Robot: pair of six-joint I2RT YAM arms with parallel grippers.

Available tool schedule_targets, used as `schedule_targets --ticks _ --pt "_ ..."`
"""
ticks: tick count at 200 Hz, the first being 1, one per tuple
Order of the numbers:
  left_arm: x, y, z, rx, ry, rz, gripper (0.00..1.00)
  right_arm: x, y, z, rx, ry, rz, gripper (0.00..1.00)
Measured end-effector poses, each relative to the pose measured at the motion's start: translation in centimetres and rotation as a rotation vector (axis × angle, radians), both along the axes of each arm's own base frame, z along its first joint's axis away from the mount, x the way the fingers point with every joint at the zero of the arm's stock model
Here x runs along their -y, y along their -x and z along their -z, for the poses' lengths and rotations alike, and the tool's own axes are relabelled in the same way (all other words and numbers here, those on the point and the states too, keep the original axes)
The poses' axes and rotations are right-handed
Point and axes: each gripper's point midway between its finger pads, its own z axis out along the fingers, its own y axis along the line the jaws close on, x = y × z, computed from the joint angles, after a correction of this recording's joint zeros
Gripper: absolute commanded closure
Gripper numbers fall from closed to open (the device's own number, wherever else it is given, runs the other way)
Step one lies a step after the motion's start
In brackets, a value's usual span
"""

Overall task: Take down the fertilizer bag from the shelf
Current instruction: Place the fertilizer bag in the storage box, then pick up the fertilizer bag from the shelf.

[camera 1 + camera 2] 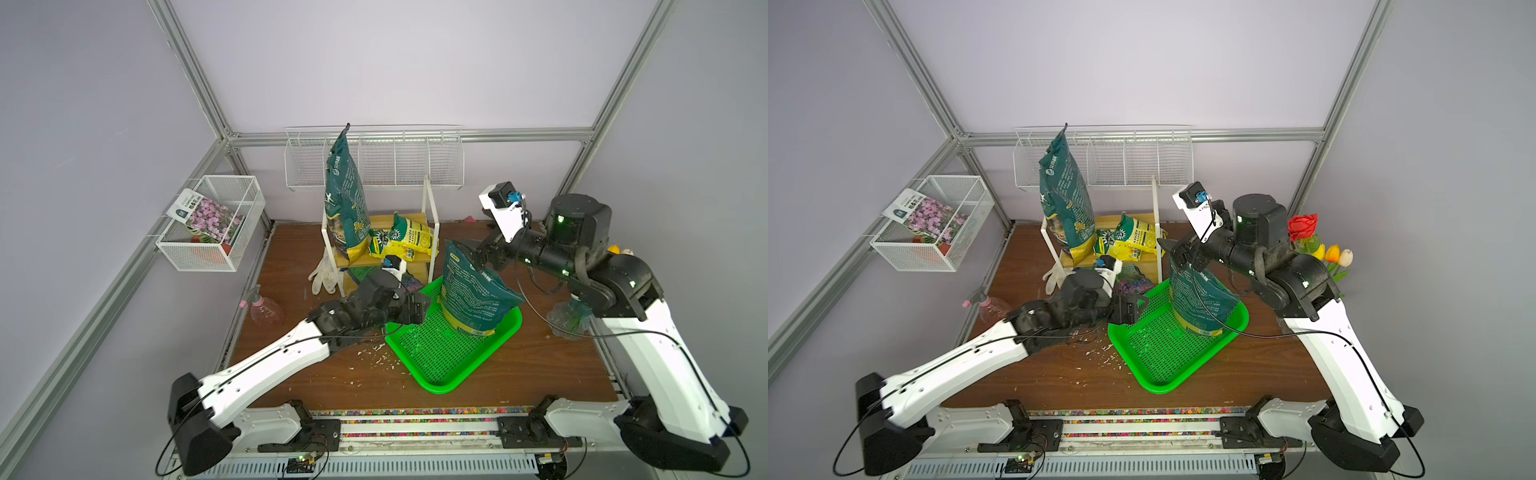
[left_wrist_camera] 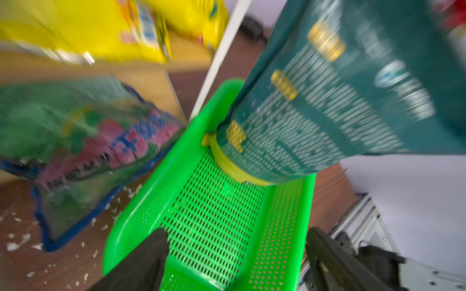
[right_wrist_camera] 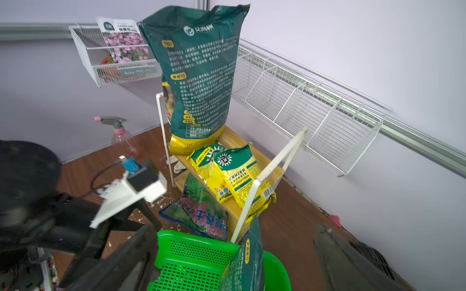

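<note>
The second dark green bag is beside the yellow bags on the shelf. Next, my left gripper closes on the near side edge [image 1: 339,211] of that bag, about halfway up.
A dark green fertilizer bag [image 1: 473,291] [image 1: 1200,295] [image 2: 327,113] [image 3: 249,262] stands upright in the green perforated tray [image 1: 436,388] [image 1: 1158,388] [image 2: 121,239] [image 3: 176,236]. My right gripper [image 1: 469,251] [image 1: 1177,255] [image 3: 234,226] is open, one finger on either side of the bag's top edge without pinching it. My left gripper [image 1: 419,309] [image 1: 1133,309] [image 2: 237,231] hangs open over the tray's left end, holding nothing. Behind the tray stands the shelf [image 1: 380,220] [image 1: 1108,219] [image 3: 234,141]. A second dark green bag [image 1: 345,195] [image 3: 201,75] stands on it beside yellow bags [image 1: 405,239] [image 3: 234,173].
A green-pink bag [image 3: 199,214] [image 2: 88,151] lies low under the shelf. White gloves [image 1: 322,276] and a spray bottle [image 1: 266,309] sit left of it. A wire rack [image 1: 374,162] and a mesh basket [image 1: 212,224] hang on the walls. Flowers [image 1: 1308,237] stand behind the right arm; white crumbs [image 1: 374,353] dot the table.
</note>
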Motion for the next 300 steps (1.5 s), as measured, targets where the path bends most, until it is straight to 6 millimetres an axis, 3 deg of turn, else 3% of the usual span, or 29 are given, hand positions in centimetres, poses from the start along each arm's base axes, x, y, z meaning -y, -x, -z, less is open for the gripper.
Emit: schedule_targets --ticks 14,41,68,94,118,155,216,255,300 --pt "-1.4 0.0 -3.7 0.098 0.048 -0.028 0.09 -1.2 0.3 0.2 -0.048 -0.042 -0.049 0.01" --pt "-4.7 -0.4 -10.1 0.273 0.092 -0.125 0.09 -3.2 0.9 0.9 -0.141 -0.124 -0.137 0.12" --pt "-8.7 -1.0 -14.7 0.424 0.069 -0.272 0.07 -3.9 0.7 2.4 -0.194 -0.159 -0.114 0.13" --pt "-12.6 -1.6 -16.6 0.542 -0.027 -0.426 0.05 -4.2 0.5 4.5 -0.220 -0.131 -0.056 0.13" --pt "-15.0 -2.8 -17.5 0.622 -0.145 -0.544 0.03 -4.5 0.7 5.6 -0.225 -0.107 -0.024 0.13" --pt "-18.1 -7.0 -18.3 0.655 -0.278 -0.692 0.03 -4.7 1.0 6.6 -0.225 -0.098 -0.009 0.13" --pt "-17.4 -11.6 -20.0 0.693 -0.243 -0.670 0.03 -4.2 0.9 8.2 -0.238 -0.079 0.023 0.13" --pt "-15.2 -13.4 -20.0 0.694 -0.199 -0.608 0.07 -3.5 1.0 8.2 -0.226 -0.077 0.049 0.13" --pt "-14.2 -14.5 -19.2 0.666 -0.167 -0.576 0.09 -2.6 1.3 8.1 -0.208 -0.079 0.067 0.12"
